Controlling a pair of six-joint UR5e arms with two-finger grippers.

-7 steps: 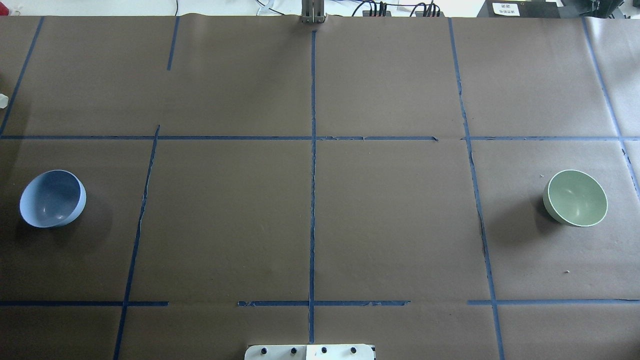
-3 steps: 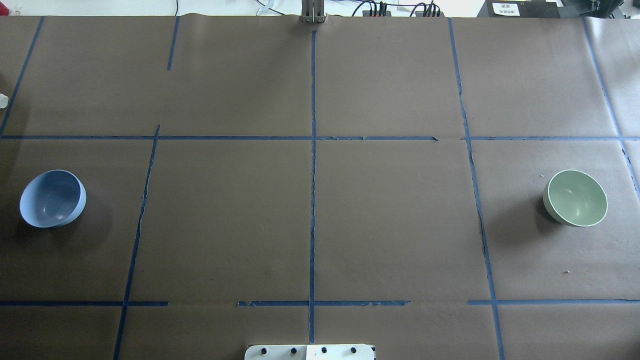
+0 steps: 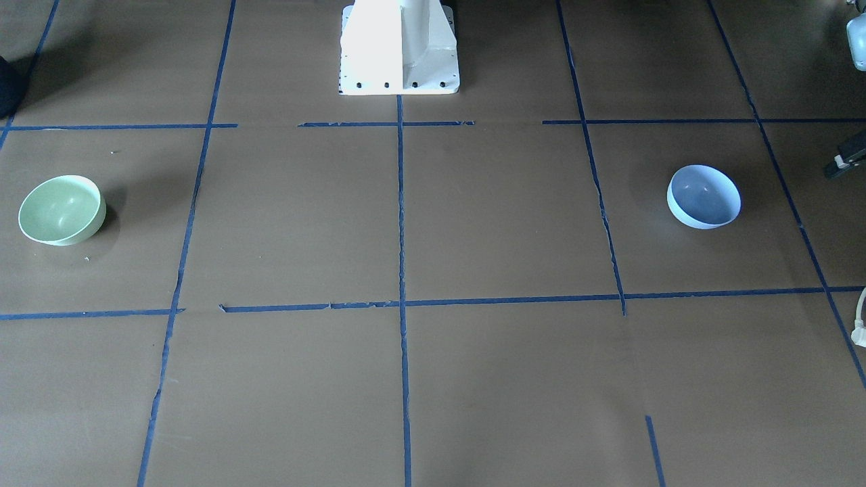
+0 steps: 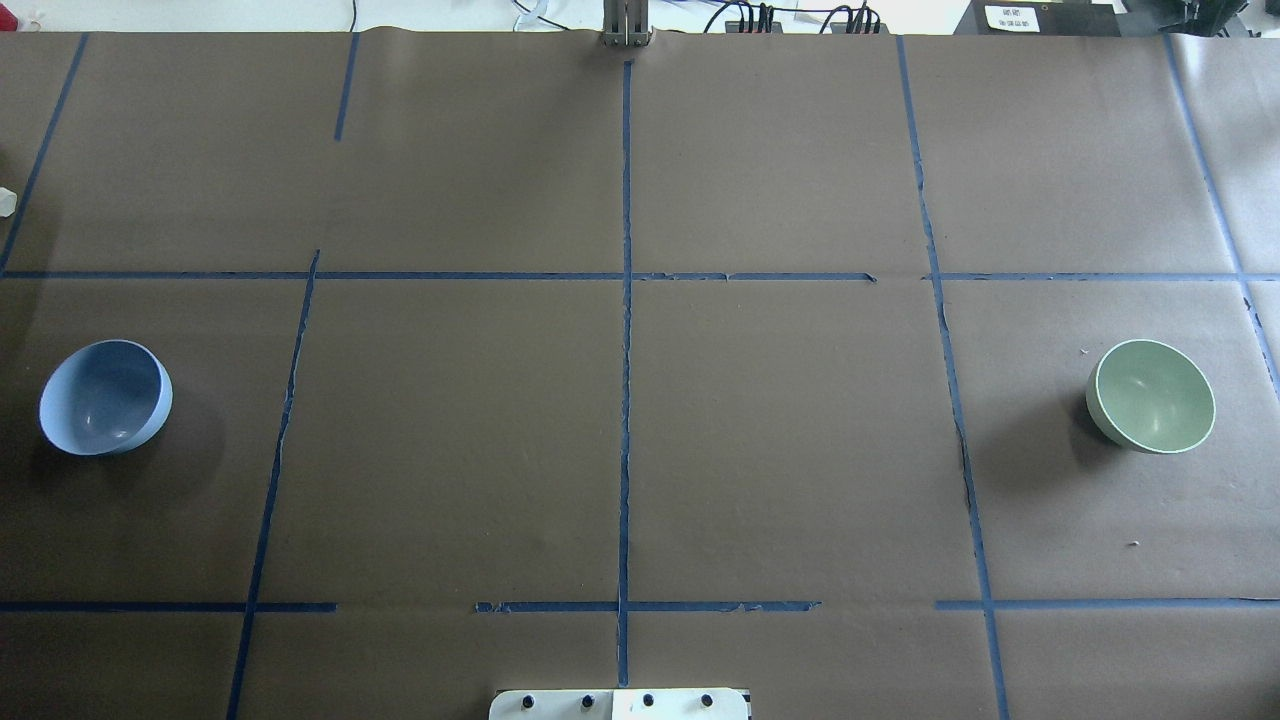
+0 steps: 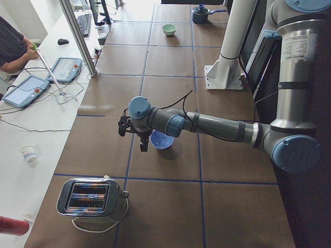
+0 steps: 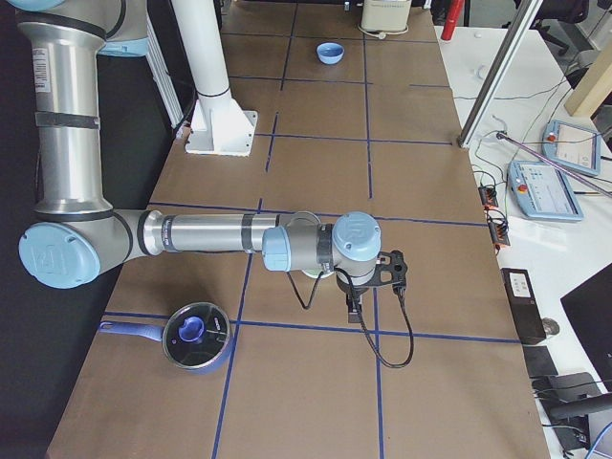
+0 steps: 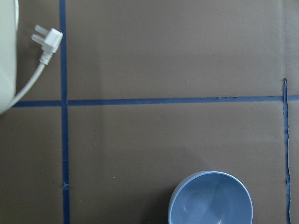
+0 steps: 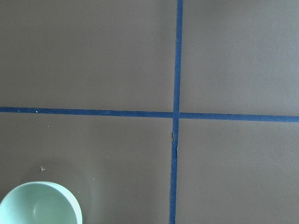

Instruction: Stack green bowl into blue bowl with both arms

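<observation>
My left gripper is set to take the blue bowl by its edge. It will close on the rim [image 3: 739,195] [image 7: 170,212] on the side farthest from the green bowl.
The blue bowl [image 4: 105,397] stands upright at the table's left end; it also shows in the front view [image 3: 703,196] and at the bottom of the left wrist view [image 7: 211,198]. The green bowl [image 4: 1150,396] stands upright at the right end, also in the front view [image 3: 61,210] and the right wrist view [image 8: 39,204]. My left gripper [image 5: 132,133] hovers just beyond the blue bowl [image 5: 162,139]. My right gripper [image 6: 382,273] hovers just beyond the green bowl. Both show only in the side views, apart from the left one's tip at the right edge of the front view, so I cannot tell whether they are open or shut.
A toaster [image 5: 88,199] stands at the left end, its white plug [image 7: 46,39] lying on the brown paper. A blue lidded pot [image 6: 196,337] sits at the right end. The white pedestal base [image 3: 399,47] is at the robot's side. Blue tape lines grid the table.
</observation>
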